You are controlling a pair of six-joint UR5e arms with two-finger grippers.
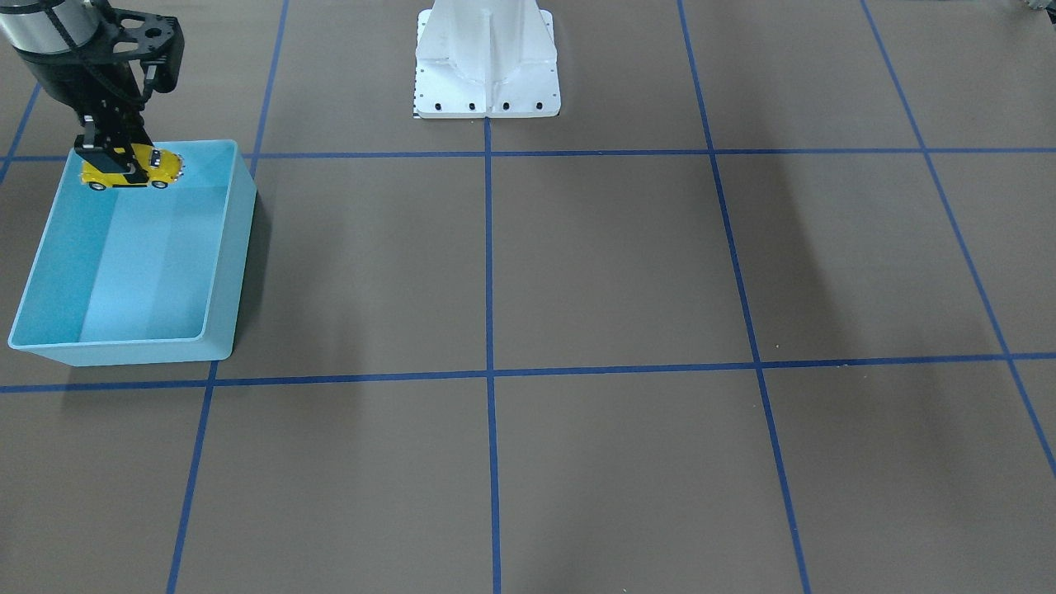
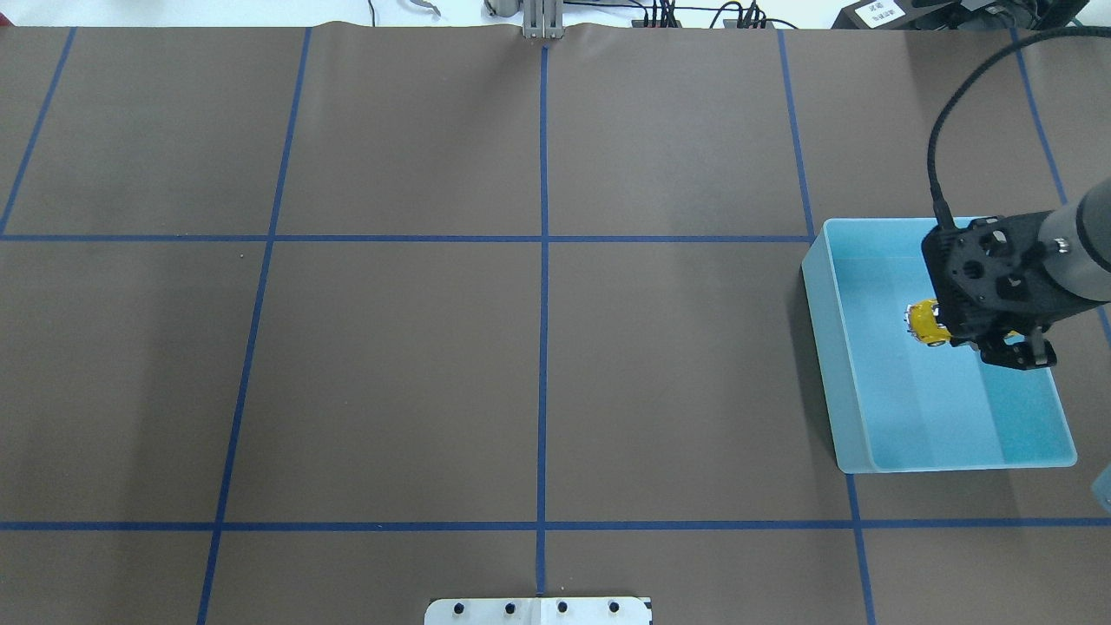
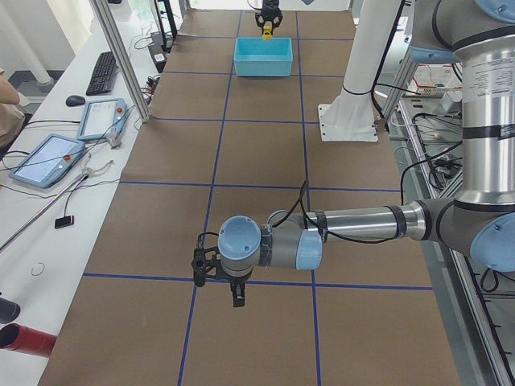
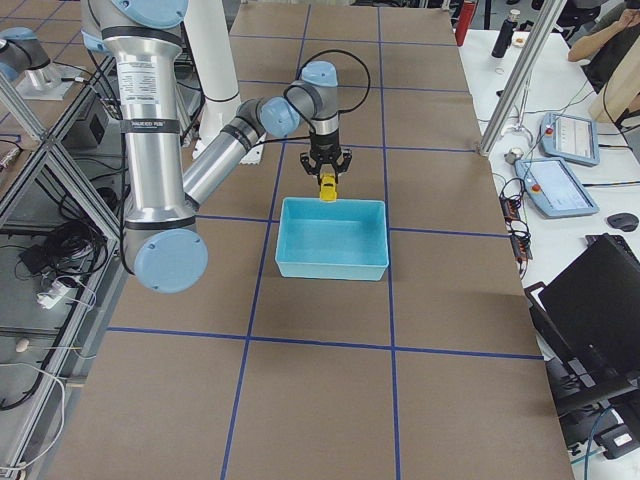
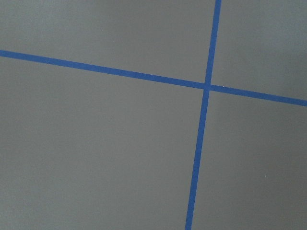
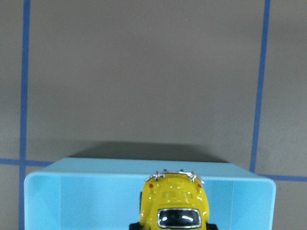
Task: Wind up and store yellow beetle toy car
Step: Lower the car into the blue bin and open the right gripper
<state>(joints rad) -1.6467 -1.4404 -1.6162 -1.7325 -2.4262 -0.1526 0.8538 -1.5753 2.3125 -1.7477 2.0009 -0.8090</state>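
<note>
The yellow beetle toy car, now held level over the bin, will go down from my right gripper onto the light blue bin's bottom point(image 1: 179, 247), near its side facing the table's middle.
The yellow beetle toy car point(image 1: 142, 167) is held in the air by my right gripper point(image 1: 113, 158), which is shut on its body from above. The car hangs level over the light blue bin point(image 1: 239, 247), near the bin's middle. In the overhead view the car point(image 2: 923, 322) sticks out from under the gripper's black body, over the bin point(image 2: 823, 347). In the right wrist view the car point(image 6: 175, 201) shows from above with the bin's wall point(image 6: 72, 191) below it. My left gripper point(image 3: 219, 277) hovers over bare table far from the bin; I cannot tell whether it is open.
The brown table has blue tape grid lines. The white robot base point(image 1: 487, 62) stands at the table's middle edge. The left wrist view shows only table and a tape crossing point(image 5: 206, 86). Operator desks with tablets lie beyond the table's far side.
</note>
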